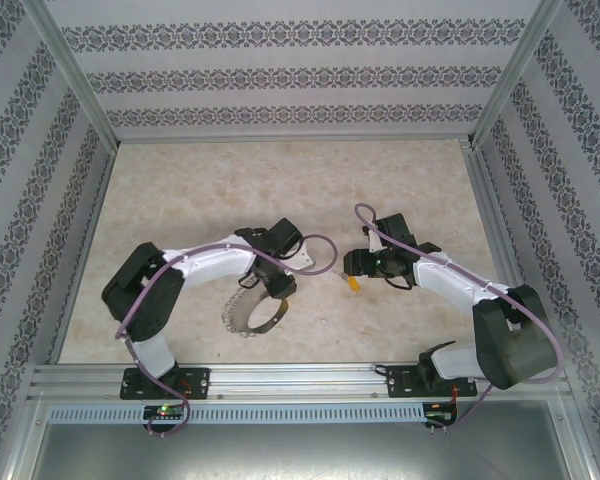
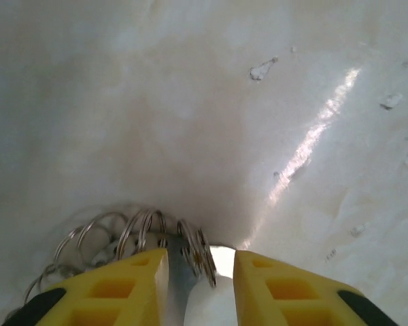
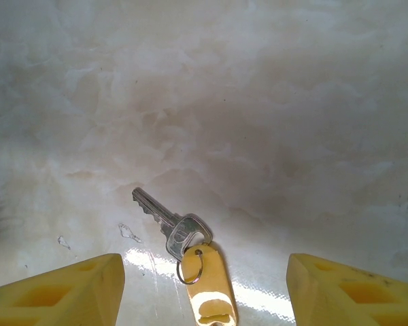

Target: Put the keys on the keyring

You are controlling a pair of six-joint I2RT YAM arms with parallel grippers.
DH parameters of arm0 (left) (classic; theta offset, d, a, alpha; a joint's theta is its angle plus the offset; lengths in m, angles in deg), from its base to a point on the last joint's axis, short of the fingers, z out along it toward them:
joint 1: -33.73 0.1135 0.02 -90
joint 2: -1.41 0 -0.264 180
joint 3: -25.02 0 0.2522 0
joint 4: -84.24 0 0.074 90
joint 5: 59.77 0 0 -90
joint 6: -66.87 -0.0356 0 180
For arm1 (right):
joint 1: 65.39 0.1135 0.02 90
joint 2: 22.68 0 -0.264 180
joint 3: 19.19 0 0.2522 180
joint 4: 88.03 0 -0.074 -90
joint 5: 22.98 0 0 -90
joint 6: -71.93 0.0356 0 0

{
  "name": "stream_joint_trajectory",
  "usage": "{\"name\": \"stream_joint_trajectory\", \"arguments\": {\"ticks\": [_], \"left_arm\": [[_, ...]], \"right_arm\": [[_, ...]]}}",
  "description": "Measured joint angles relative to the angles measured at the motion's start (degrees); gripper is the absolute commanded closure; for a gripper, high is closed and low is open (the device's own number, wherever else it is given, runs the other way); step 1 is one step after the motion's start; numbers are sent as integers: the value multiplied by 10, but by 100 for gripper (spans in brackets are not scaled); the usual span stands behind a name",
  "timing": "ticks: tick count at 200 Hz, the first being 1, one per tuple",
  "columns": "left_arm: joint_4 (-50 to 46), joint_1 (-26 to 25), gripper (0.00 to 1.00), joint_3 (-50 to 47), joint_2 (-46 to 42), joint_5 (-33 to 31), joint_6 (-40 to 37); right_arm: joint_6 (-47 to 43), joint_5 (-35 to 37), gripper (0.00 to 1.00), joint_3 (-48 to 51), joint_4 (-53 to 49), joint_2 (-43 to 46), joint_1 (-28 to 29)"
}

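The keyring's last small rings stand in the gap of the robot's left gripper, so that gripper should back off and take the plain part of the keyring (image 2: pixel 223 260) just past them.
The keyring (image 1: pixel 252 313), a wide silvery band fringed with small rings, lies on the marble tabletop at the left. My left gripper (image 1: pixel 277 287) hangs over its far right side. In the left wrist view its yellow fingers (image 2: pixel 129 285) stand apart around the keyring's band (image 2: pixel 192 246), which sits close to the left finger and curves across the gap to the right one. The key (image 3: pixel 168 221) is silver, joined by a small split ring to a yellow-orange tag (image 3: pixel 209 285). It lies flat between the part-open fingers of my right gripper (image 3: pixel 204 275), untouched. From above, the key (image 1: pixel 353 283) is just under the right gripper (image 1: pixel 358 268).
Patterned walls (image 1: pixel 280 75) and aluminium posts (image 1: pixel 75 85) enclose the tabletop on three sides. A metal rail (image 1: pixel 300 378) carrying both arm bases runs along the near edge. The far half of the marble surface (image 1: pixel 290 180) is bare.
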Motion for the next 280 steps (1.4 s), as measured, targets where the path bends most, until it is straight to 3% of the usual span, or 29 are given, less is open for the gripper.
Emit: {"name": "stream_joint_trajectory", "arguments": {"ticks": [19,47,80,120,167,280], "left_arm": [[64,18,59,-58,-81,11,32],[186,43,59,-155,-211,22,94],[302,43,62,-250,-274,33,155],[401,43,67,-338,-270,61,215],[500,43,70,-368,-218,94,251],[555,28,79,-387,-164,106,265]], "right_arm": [[0,0,35,0,-1,5,0],[0,0,35,0,-2,10,0],[1,-1,35,0,-2,10,0],[5,-7,35,0,-2,10,0],[9,-11,35,0,-2,7,0],[9,-15,35,-4,1,-3,0]]}}
